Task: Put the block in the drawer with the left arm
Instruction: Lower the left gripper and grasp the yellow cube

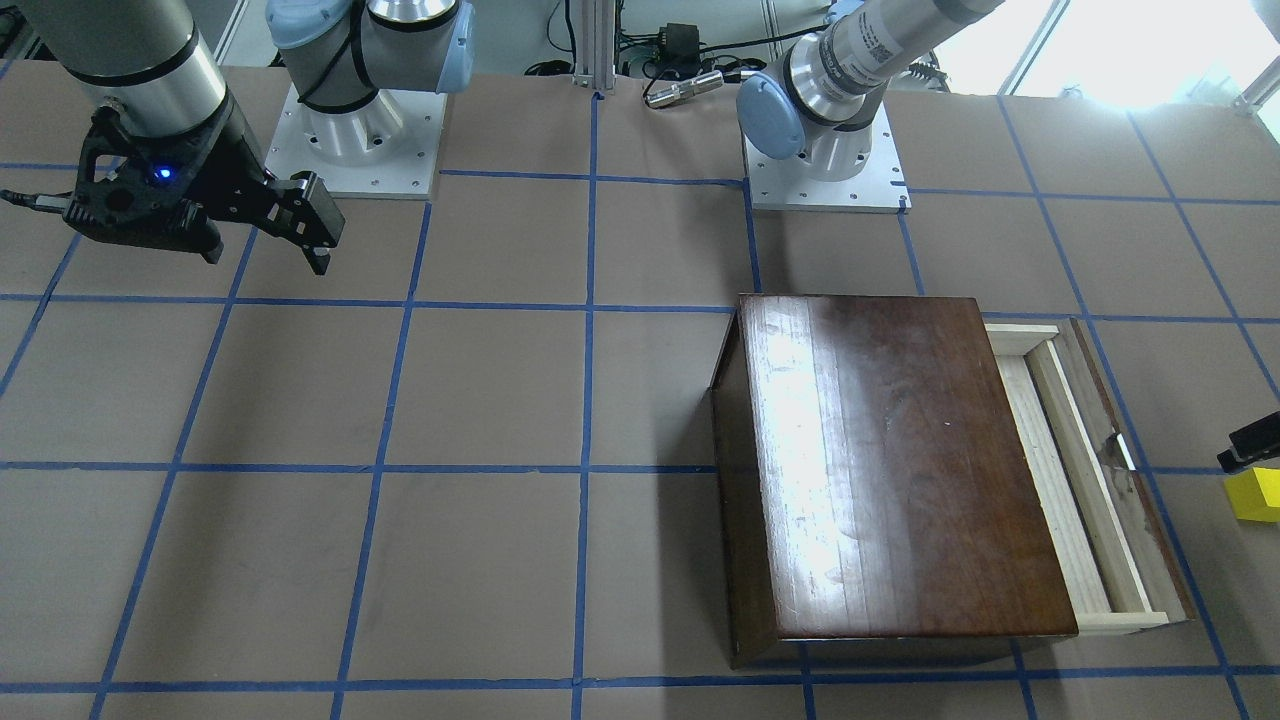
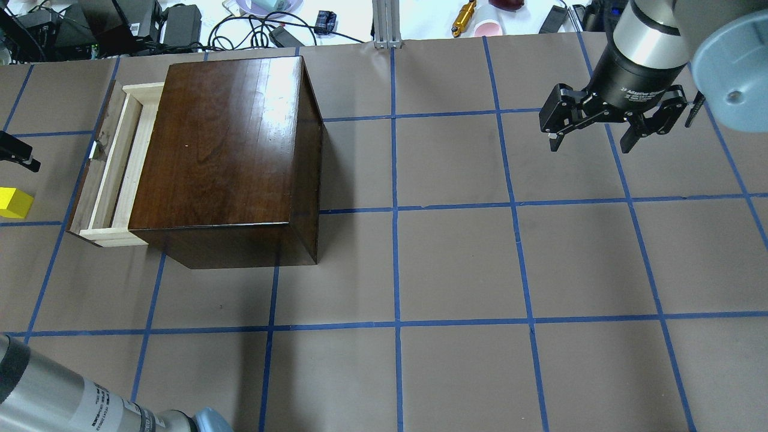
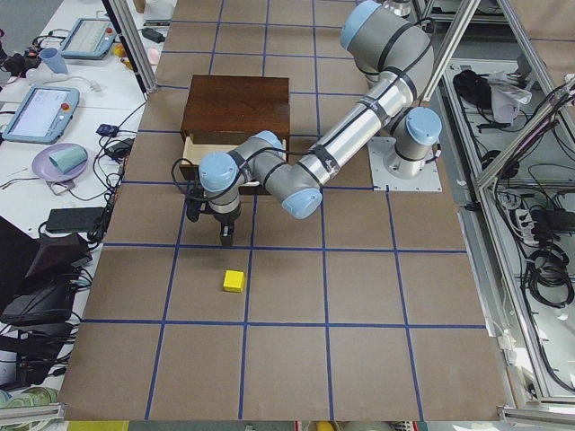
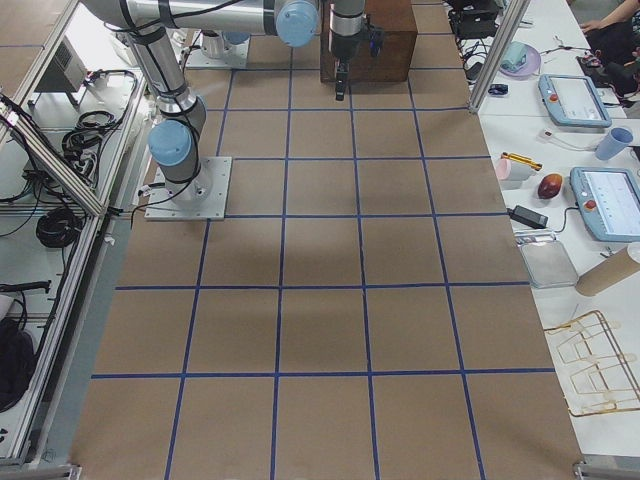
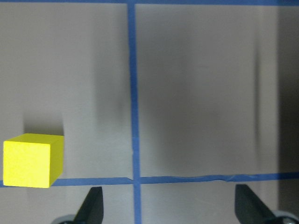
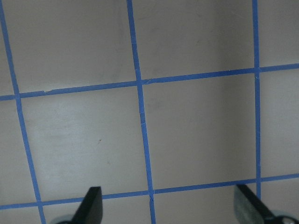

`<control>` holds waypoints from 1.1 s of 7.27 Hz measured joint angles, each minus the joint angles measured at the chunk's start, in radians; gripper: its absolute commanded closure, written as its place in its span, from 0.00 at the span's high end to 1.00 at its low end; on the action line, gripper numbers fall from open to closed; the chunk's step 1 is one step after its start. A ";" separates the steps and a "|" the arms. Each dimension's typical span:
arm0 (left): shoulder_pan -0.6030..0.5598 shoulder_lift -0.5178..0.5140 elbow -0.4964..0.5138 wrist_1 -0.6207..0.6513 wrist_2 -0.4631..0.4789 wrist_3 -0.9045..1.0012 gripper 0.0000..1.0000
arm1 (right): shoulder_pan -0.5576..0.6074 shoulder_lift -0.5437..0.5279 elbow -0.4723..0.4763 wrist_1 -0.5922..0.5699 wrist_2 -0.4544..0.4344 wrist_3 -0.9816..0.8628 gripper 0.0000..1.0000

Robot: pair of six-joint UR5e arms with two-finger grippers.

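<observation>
The robot's left gripper needs to next go down to the yellow block on the table and close on the yellow block's opposite sides (image 1: 1256, 494) (image 5: 33, 162).
The yellow block (image 5: 32, 160) lies on the table, outside the open fingers and to the left of them in the left wrist view. It also shows at the frame edge in the overhead view (image 2: 13, 203) and the front view (image 1: 1255, 495). My left gripper (image 5: 170, 207) is open and empty, hanging above the table between the block and the drawer (image 2: 114, 162). The drawer is pulled partly out of the dark brown box (image 2: 228, 150) and looks empty. My right gripper (image 2: 591, 141) is open and empty, held above the table far from the box.
The box stands on the brown table with its blue tape grid (image 2: 396, 264). Both arm bases (image 1: 350, 140) are bolted at the table's edge. Cables and small items (image 2: 180, 24) lie on the bench beyond the table's far edge.
</observation>
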 measured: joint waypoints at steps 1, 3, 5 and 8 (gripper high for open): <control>0.016 -0.036 0.023 0.023 0.017 0.011 1.00 | 0.000 0.000 0.000 0.000 0.000 0.000 1.00; 0.038 -0.089 0.041 0.092 0.025 0.089 1.00 | 0.000 0.000 0.000 0.000 0.000 0.000 1.00; 0.058 -0.129 0.043 0.154 0.027 0.177 1.00 | 0.000 0.000 0.000 0.000 0.000 0.000 1.00; 0.082 -0.178 0.041 0.210 0.019 0.243 1.00 | 0.000 0.000 0.000 0.000 0.000 0.000 1.00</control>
